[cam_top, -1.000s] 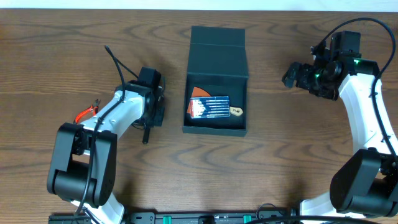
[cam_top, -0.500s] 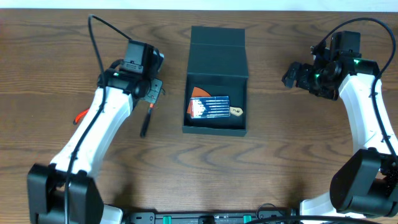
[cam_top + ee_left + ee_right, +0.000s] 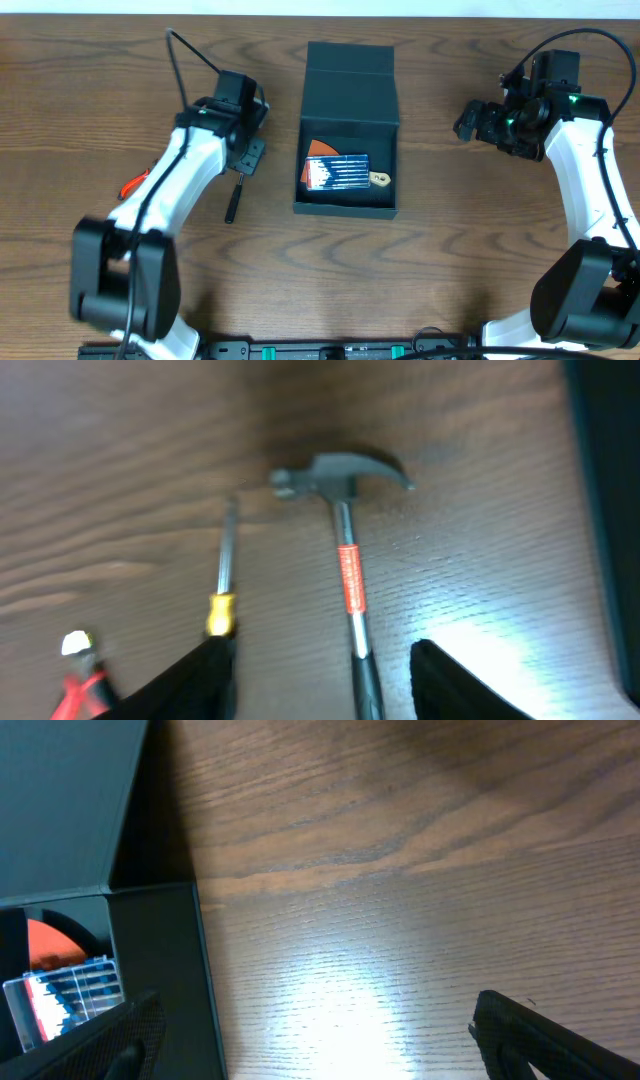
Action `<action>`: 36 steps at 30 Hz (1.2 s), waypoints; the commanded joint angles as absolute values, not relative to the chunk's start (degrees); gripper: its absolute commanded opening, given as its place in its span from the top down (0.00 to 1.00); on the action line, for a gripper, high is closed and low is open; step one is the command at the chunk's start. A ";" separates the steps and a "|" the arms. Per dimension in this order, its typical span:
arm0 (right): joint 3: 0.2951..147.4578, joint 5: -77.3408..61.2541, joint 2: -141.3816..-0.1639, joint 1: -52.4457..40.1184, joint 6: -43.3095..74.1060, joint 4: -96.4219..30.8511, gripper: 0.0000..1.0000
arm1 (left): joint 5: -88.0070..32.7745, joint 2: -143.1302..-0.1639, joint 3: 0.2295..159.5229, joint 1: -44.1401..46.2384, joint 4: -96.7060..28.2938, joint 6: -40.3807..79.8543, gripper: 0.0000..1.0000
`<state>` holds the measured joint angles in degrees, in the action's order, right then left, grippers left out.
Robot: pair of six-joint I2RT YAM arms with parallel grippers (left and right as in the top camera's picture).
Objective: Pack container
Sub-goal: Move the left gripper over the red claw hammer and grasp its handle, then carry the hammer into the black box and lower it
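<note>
Next, I need to close my left gripper on the hammer at the end of its red band (image 3: pixel 241 175) (image 3: pixel 357 610) nearest the hammer's black handle.
The container (image 3: pixel 345 205) is a dark box in the middle of the table, its lid (image 3: pixel 351 72) folded back. A blue case of bits (image 3: pixel 337 172) and an orange piece (image 3: pixel 321 150) lie inside. My left gripper (image 3: pixel 246 158) hovers left of the container, over a hammer whose black handle (image 3: pixel 232 203) sticks out towards the front. In the left wrist view the hammer (image 3: pixel 346 560) lies flat, and its handle runs between the spread fingers of my left gripper (image 3: pixel 320 695) without touching them. My right gripper (image 3: pixel 478 122) is open over bare wood right of the container (image 3: pixel 90 850).
A yellow-handled screwdriver (image 3: pixel 223 585) lies just left of the hammer. Red-handled pliers (image 3: pixel 78 680) lie farther left, and their handle (image 3: pixel 132 186) shows beside the left arm. The container's dark wall (image 3: pixel 612 510) rises to the right of the hammer.
My left gripper's jaws have opened from shut. The left arm rose and shifted a little over the hammer. The right arm has not moved.
</note>
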<state>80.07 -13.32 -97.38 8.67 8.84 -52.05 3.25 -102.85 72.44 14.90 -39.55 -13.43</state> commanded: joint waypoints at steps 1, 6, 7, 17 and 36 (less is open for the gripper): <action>80.18 -13.54 -97.65 8.93 9.82 -52.07 0.01 | 3.16 -106.37 72.44 14.96 -38.74 -12.71 0.39; 80.18 -13.54 -97.65 8.93 9.80 -52.10 0.01 | 2.24 -110.56 72.44 14.96 -37.23 -11.07 0.39; 80.18 -13.54 -97.65 8.93 9.80 -52.10 0.01 | 2.17 -111.31 72.44 14.96 -37.26 -10.02 0.39; 80.18 -13.54 -97.65 8.93 9.80 -52.12 0.01 | -3.73 -114.98 72.44 14.92 -38.96 -3.88 0.59; 80.18 -13.54 -97.65 8.93 9.80 -52.16 0.01 | -1.61 -113.06 72.58 14.92 -38.76 -2.94 0.94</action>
<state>80.07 -13.32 -97.38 8.67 8.84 -52.07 -2.63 -113.36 72.58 14.85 -38.54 -2.37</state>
